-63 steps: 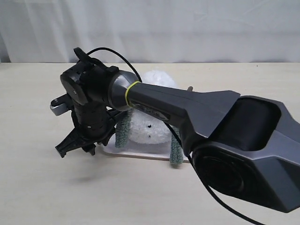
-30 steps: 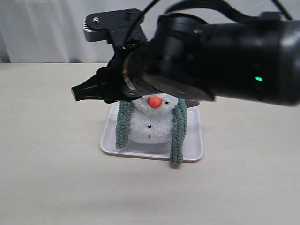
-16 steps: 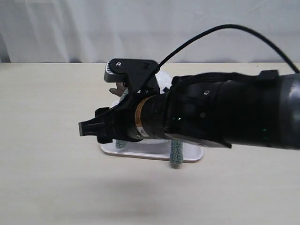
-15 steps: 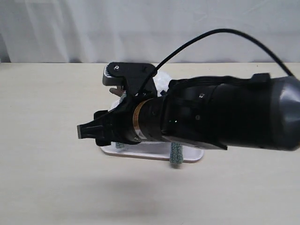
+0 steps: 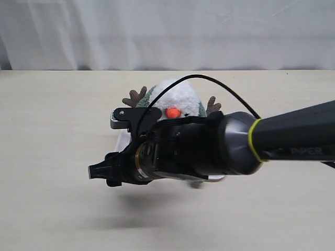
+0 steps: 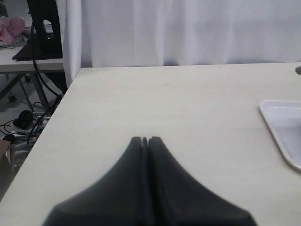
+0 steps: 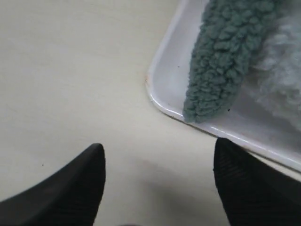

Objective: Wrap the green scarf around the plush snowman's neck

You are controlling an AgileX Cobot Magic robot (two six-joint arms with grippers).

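Note:
The green scarf's rounded end is at the tray's rim, beyond my right fingertips; next I move in, pinch the scarf's end point(image 7: 208, 96) and pull it clear.
The plush snowman point(image 5: 175, 98) stands on a white tray point(image 7: 159, 100), with its head, orange nose and brown arms showing above my right arm. That arm hides its neck and body in the exterior view. The green scarf point(image 7: 221, 66) hangs down the snowman's side, its rounded end resting on the tray near the rim. A strip of the scarf point(image 5: 148, 94) shows beside the head. My right gripper point(image 5: 99, 171) point(image 7: 159, 146) is open and empty, low over the table just off the tray's corner. My left gripper point(image 6: 145, 140) is shut on nothing, over bare table away from the tray.
My right arm lies across the front of the tray from the right. In the left wrist view a corner of the tray point(image 6: 277, 123) shows, and the table's side edge point(image 6: 51, 117) drops off to a floor with cables. A white curtain hangs behind the table.
My right gripper has dropped from in front of the snowman's head to low over the table by the tray's corner. The head is uncovered. The left gripper has stayed shut.

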